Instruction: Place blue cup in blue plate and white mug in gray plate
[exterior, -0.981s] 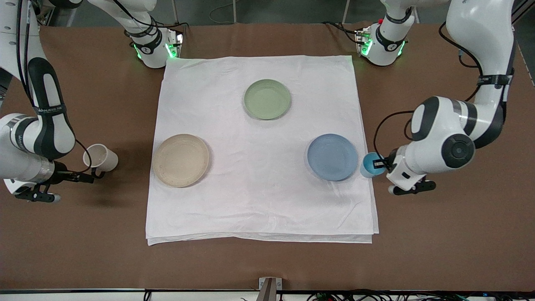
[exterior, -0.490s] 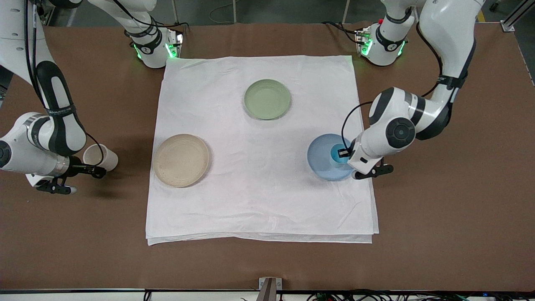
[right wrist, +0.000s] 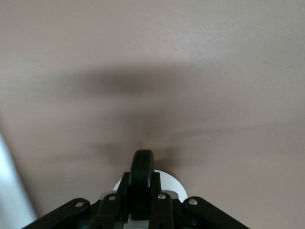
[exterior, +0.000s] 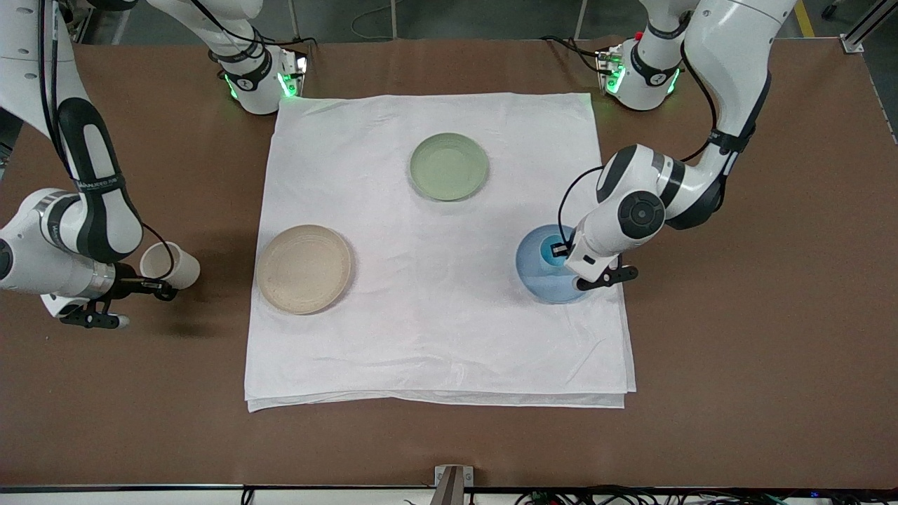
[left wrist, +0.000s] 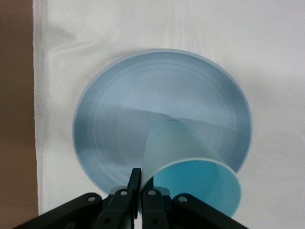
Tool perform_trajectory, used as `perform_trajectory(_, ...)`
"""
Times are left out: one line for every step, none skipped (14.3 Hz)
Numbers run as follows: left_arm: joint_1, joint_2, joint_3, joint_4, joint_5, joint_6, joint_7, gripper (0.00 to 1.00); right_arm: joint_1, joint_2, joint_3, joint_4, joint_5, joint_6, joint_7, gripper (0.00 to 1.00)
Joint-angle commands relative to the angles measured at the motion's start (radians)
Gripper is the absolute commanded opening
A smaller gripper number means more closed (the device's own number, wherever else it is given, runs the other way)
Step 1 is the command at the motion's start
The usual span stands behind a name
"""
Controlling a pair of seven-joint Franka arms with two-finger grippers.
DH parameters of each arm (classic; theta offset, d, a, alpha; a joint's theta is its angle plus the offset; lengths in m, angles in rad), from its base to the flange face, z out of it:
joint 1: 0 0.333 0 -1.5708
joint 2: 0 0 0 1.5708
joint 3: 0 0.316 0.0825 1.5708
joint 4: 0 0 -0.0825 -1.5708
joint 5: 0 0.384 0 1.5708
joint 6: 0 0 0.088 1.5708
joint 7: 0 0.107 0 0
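Next, I release the white mug, now over the bare brown table, with my right gripper just off the middle of the gray plate (exterior: 307,255), toward the sage-green plate.
My left gripper (exterior: 559,250) is shut on the wall of the light-blue cup (exterior: 549,251) and holds it tilted over the blue plate (exterior: 537,272). In the left wrist view the cup (left wrist: 186,157) hangs from the gripper (left wrist: 141,191) above the plate (left wrist: 138,105). My right gripper (exterior: 161,288) is shut on the black handle of the white mug (exterior: 168,262), over the bare brown table beside the cloth at the right arm's end. The right wrist view shows the handle (right wrist: 142,174) between the gripper's (right wrist: 142,202) fingers. The beige-tan gray plate (exterior: 303,268) lies on the cloth near the mug.
A white cloth (exterior: 435,337) covers the table's middle and bears all three plates. A sage-green plate (exterior: 449,166) lies farther from the front camera, between the arms' bases. Brown tabletop (exterior: 758,365) surrounds the cloth.
My left gripper has carried the blue cup from beside the blue plate to over it. My right arm has shifted slightly with the mug, which has hardly moved.
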Motion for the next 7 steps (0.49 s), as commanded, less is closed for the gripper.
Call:
perform_trajectory(0.005, 0.005, 0.0, -0.002, 0.016, 0.019, -0.022, 1.0, 0.078, -0.051, 0.0, 0.046, 0.028, -0.117, 0.135, 0.0)
perform_trajectory(0.009, 0.004, 0.0, 0.004, 0.036, 0.019, -0.026, 1.0, 0.115, -0.065, 0.0, 0.04, 0.048, -0.127, 0.185, 0.0)
perform_trajectory(0.009, -0.007, -0.001, 0.014, 0.036, 0.017, -0.03, 1.0, 0.155, -0.072, 0.0, 0.035, 0.071, -0.14, 0.23, 0.0)
perform_trajectory(0.014, -0.018, 0.004, 0.04, 0.036, 0.007, -0.028, 1.0, 0.185, -0.076, 0.0, 0.023, 0.091, -0.141, 0.264, 0.0)
perform_trajectory(0.025, -0.035, 0.011, 0.076, 0.036, -0.019, -0.022, 1.0, 0.218, -0.093, 0.0, -0.006, 0.111, -0.132, 0.296, 0.0)
perform_trajectory(0.052, -0.042, 0.011, 0.136, 0.038, -0.077, -0.022, 1.0, 0.266, -0.108, -0.001, -0.032, 0.124, -0.12, 0.34, 0.0)
perform_trajectory(0.075, -0.044, 0.013, 0.205, 0.038, -0.14, -0.022, 1.0, 0.303, -0.119, -0.001, -0.055, 0.125, -0.105, 0.399, 0.0)
